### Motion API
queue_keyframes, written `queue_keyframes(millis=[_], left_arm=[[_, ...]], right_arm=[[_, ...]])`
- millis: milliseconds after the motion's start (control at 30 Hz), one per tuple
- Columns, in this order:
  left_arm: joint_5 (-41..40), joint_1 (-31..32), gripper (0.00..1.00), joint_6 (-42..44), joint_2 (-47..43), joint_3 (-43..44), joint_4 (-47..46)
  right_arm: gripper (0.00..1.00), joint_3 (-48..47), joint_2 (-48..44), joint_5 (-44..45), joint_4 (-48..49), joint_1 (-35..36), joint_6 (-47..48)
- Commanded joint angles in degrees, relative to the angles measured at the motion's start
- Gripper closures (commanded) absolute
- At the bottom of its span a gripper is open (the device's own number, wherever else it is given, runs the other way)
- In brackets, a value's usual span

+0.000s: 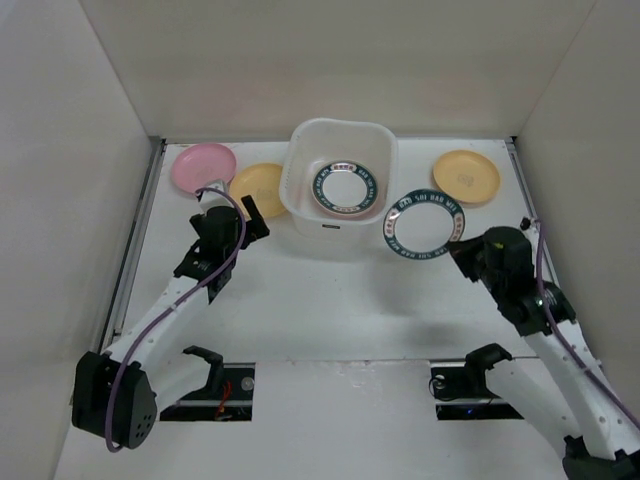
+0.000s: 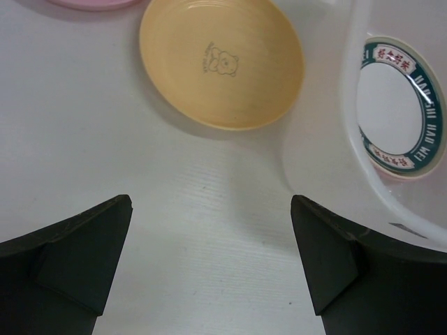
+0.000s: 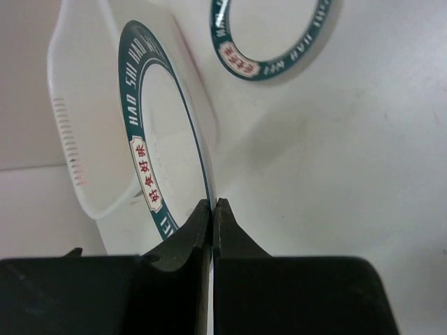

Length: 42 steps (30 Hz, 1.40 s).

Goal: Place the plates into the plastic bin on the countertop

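My right gripper is going to release its green-rimmed plate, now held just beside the bin, on top of the one lying inside the plastic bin (image 1: 348, 190).
The plastic bin (image 1: 340, 180) stands at the back centre with one green-rimmed plate (image 1: 346, 189) in it. My right gripper (image 1: 456, 246) is shut on the rim of a second green-rimmed plate (image 1: 425, 225) and holds it just right of the bin. In the right wrist view this plate (image 3: 157, 132) is edge-on between my shut gripper (image 3: 213, 206), with the bin (image 3: 80, 146) behind it. Another green-rimmed plate (image 3: 269, 42) lies on the countertop (image 3: 349, 160) beyond. My left gripper (image 1: 250, 212) is open and empty (image 2: 209, 258), just short of a yellow plate (image 2: 220, 63).
A pink plate (image 1: 204, 165) lies at the back left beside the yellow plate (image 1: 258, 185). A yellow-orange plate (image 1: 466, 176) lies at the back right. White walls bound the countertop (image 1: 320, 300) on three sides. The bin's side (image 2: 391, 202) is close on the left gripper's right.
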State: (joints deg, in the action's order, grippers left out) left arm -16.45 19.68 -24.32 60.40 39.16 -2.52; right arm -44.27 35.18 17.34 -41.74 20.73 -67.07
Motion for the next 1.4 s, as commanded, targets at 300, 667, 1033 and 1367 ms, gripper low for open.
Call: queue_keyframes(millis=[300,667,1033,1367], left_arm=[[-6.1,-2.5,0.00,-3.5,-6.6,-6.9,-1.7],[-2.4,-6.5,0.00,-5.0,-1.6,-8.7,-4.2],[7.6,-13.6,0.00,-11.5,6.9,-10.3,-12.4],[15.3,-18.9,0.13,-19.2,11.7,-9.4,-19.2]], right_arm=[[1.00,-37.5,38.4,0.7,22.8,2.7,18.0],[1.00,-55.2,69.9,-3.5,22.0,5.3,25.6],[0.86,-57.4,77.1,-4.9,20.5,6.3,29.9],[0.31,-52.3,70.1,1.5,24.1,9.4,37.3]])
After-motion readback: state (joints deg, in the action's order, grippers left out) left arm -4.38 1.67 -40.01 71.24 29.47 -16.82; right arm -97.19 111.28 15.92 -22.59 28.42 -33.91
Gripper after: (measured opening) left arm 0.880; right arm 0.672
